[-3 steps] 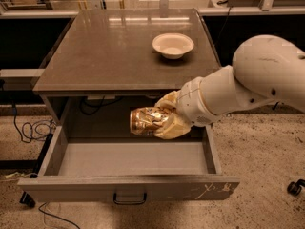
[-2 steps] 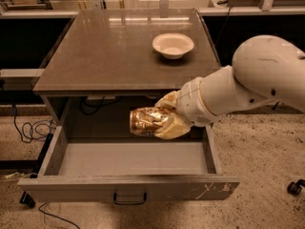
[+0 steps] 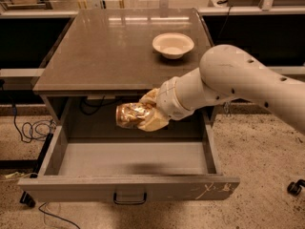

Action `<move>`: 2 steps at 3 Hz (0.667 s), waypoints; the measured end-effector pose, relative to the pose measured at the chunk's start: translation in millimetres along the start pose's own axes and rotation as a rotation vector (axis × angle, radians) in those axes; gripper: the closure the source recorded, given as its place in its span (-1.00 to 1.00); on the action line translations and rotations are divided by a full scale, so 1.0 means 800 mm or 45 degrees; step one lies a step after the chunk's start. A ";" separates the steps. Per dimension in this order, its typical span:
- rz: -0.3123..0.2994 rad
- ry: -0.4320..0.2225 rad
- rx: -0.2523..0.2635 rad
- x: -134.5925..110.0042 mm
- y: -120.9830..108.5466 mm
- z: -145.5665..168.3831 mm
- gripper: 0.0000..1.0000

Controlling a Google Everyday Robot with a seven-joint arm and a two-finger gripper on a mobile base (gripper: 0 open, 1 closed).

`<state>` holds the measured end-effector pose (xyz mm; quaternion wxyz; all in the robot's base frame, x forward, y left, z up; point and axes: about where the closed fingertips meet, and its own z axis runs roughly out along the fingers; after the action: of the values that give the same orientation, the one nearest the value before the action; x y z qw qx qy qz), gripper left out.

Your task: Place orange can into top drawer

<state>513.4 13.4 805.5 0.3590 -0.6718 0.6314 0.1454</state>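
Observation:
My gripper will let go of the orange can on the bare middle of the top drawer's bottom (image 3: pixel 135 144), straight behind the drawer's handle.
The orange can (image 3: pixel 129 115) is shiny gold-brown and lies on its side in my gripper (image 3: pixel 143 113), whose tan fingers (image 3: pixel 152 122) are shut around it. The white arm reaches in from the right. The can hangs in the air above the rear middle of the open top drawer (image 3: pixel 128 159), a wide shallow grey drawer pulled out toward the camera. Its dark curved handle (image 3: pixel 129 198) is centred on the front, with white scratches (image 3: pixel 209 190) at the right end. The drawer floor under the can is bare.
A white bowl (image 3: pixel 173 44) stands on the grey tabletop (image 3: pixel 114 51) at the back right. Black cables (image 3: pixel 28 128) lie on the speckled floor at the left. A caster wheel (image 3: pixel 295 186) shows at the far right.
The gripper and can have shifted slightly left, still at about the same height above the drawer. The grip is unchanged.

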 end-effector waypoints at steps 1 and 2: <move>0.033 -0.027 0.039 0.022 -0.024 0.034 1.00; 0.080 -0.061 0.043 0.056 -0.028 0.070 1.00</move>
<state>556.3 16.2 743.9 0.3806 -0.6419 0.6457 0.1620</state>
